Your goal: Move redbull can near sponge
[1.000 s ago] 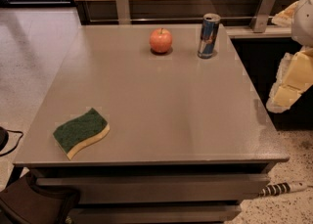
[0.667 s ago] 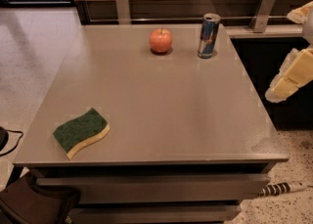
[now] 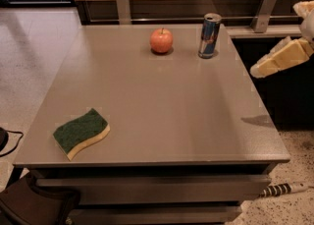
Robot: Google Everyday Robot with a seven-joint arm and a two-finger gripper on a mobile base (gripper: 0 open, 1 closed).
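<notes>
The middle of the redbull can (image 3: 209, 36), below its silver top, is the next place my gripper will go to and close.
The redbull can (image 3: 209, 36), blue and silver with a silver top, stands upright at the far right of the grey table (image 3: 162, 116). The sponge (image 3: 81, 132), dark green on top with a pale yellow body, lies flat near the table's front left corner, far from the can. My gripper (image 3: 277, 60), cream-coloured, hangs in the air just past the table's right edge, to the right of the can and a little nearer than it, and is not touching it.
A red apple (image 3: 161, 40) sits on the table just left of the can. A wood-panelled wall with metal brackets (image 3: 265, 7) runs behind the table. A dark bag (image 3: 34, 207) lies on the floor at the front left, and a cable (image 3: 282, 189) lies at the front right.
My gripper has risen and swung toward the table's far right side, closer to the can. The can, the apple and the sponge have not moved.
</notes>
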